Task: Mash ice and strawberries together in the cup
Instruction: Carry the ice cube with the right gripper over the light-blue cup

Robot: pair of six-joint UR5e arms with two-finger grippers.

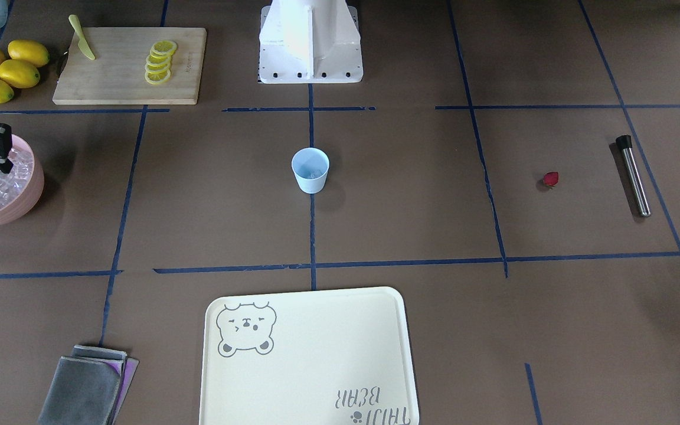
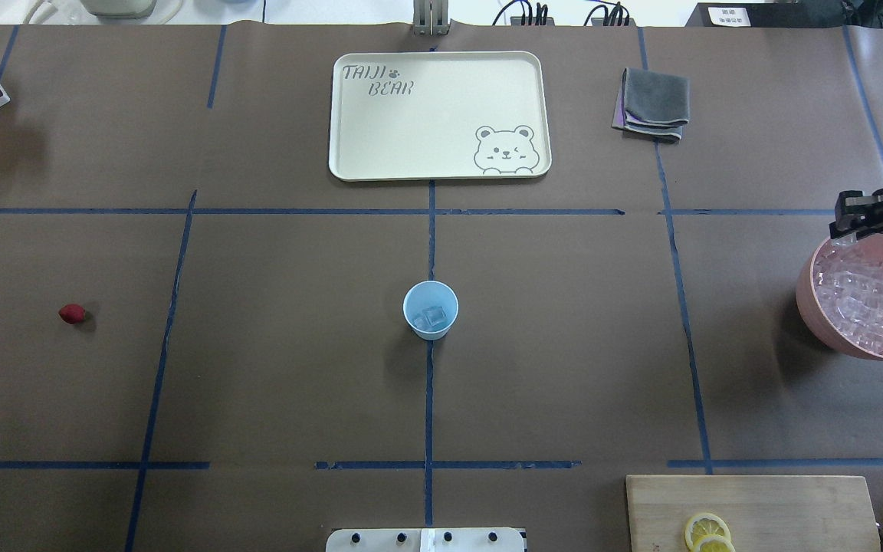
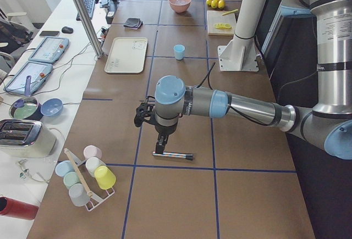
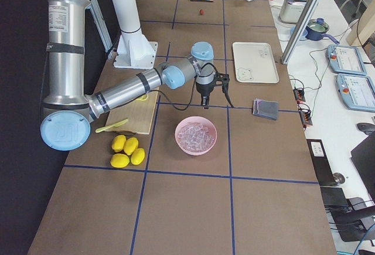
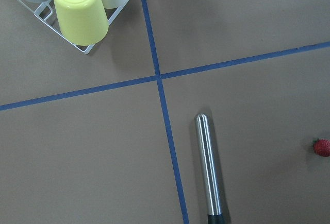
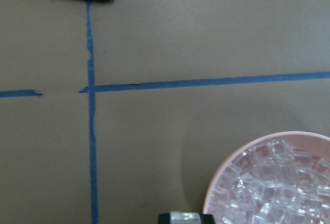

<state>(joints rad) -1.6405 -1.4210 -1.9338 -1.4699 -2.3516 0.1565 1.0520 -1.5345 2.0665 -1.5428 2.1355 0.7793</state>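
Observation:
The robot's right gripper will release the ice cube inside the pale blue cup (image 1: 310, 170), among the cubes that are there.
The pale blue cup (image 2: 431, 309) stands upright at the table's middle with a couple of ice cubes (image 2: 434, 317) inside; it also shows in the front view (image 1: 310, 170). The strawberry (image 2: 71, 313) lies on the table far to the left, also in the left wrist view (image 5: 322, 147). My right gripper (image 2: 846, 230) hovers over the far rim of the pink bowl (image 2: 805, 295) full of ice (image 2: 867, 299); its tips look closed on a small clear cube (image 6: 181, 217). My left gripper (image 3: 160, 146) hangs above a steel muddler (image 5: 209, 167); I cannot tell if it is open.
A cream bear tray (image 2: 411, 130) and folded grey cloths (image 2: 652, 103) lie on the far side. A cutting board (image 1: 121, 71) with lemon slices and a knife, and whole lemons (image 1: 3, 71), sit near the robot's base. A cup rack (image 5: 77, 7) stands beyond the muddler.

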